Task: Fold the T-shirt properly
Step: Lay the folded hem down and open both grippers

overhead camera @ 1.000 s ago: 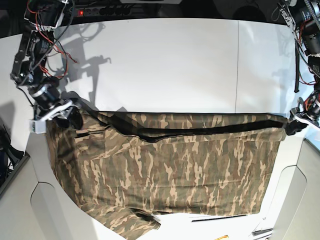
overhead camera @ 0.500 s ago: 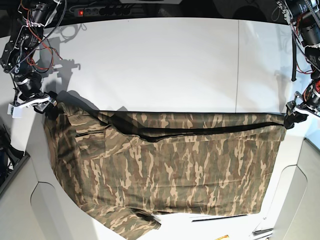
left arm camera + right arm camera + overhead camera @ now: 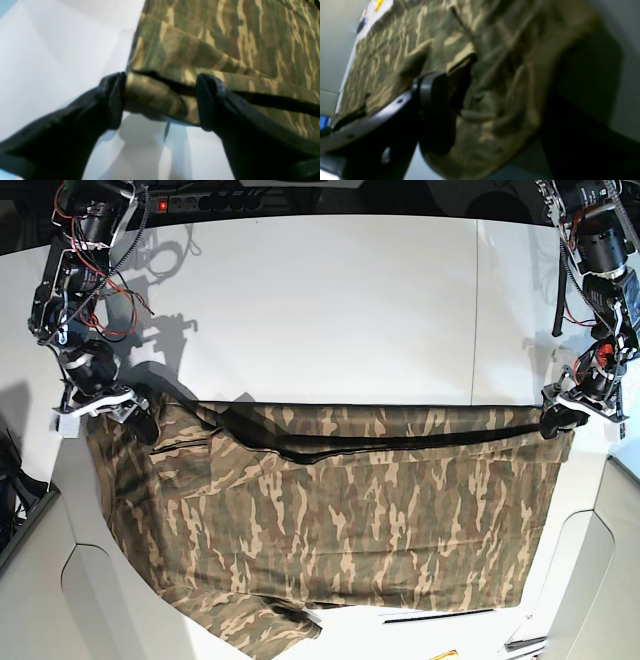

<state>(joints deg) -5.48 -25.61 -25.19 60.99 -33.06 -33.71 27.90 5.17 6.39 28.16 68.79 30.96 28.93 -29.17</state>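
Observation:
The T-shirt's sleeve lies at the table's front edge, so my left gripper will regrip the T-shirt's near corner [image 3: 556, 430] and, with my right gripper, drag the T-shirt back.
The camouflage T-shirt [image 3: 340, 510] lies spread across the front half of the white table [image 3: 330, 310], its far edge stretched in a straight line between both grippers. One sleeve hangs at the front left [image 3: 260, 625]. My left gripper [image 3: 555, 420] is at the shirt's far right corner. In the left wrist view the gripper [image 3: 160, 102] is open around a bunched fold of the shirt [image 3: 225, 37]. My right gripper [image 3: 130, 412] is at the far left corner. In the right wrist view it [image 3: 500, 117] is open, with the cloth [image 3: 395, 50] between its fingers.
A power strip with a red light [image 3: 200, 200] sits at the back left, and loose cables [image 3: 110, 280] at the left edge. The table's front corners step down into grey panels [image 3: 90, 580]. A small yellow object [image 3: 445, 654] lies at the front edge.
The arm on the left of the base view swung outward without its corner, then came back in. The arm on the right moved slightly inward and down while its corner stayed in place. The far edge stays taut.

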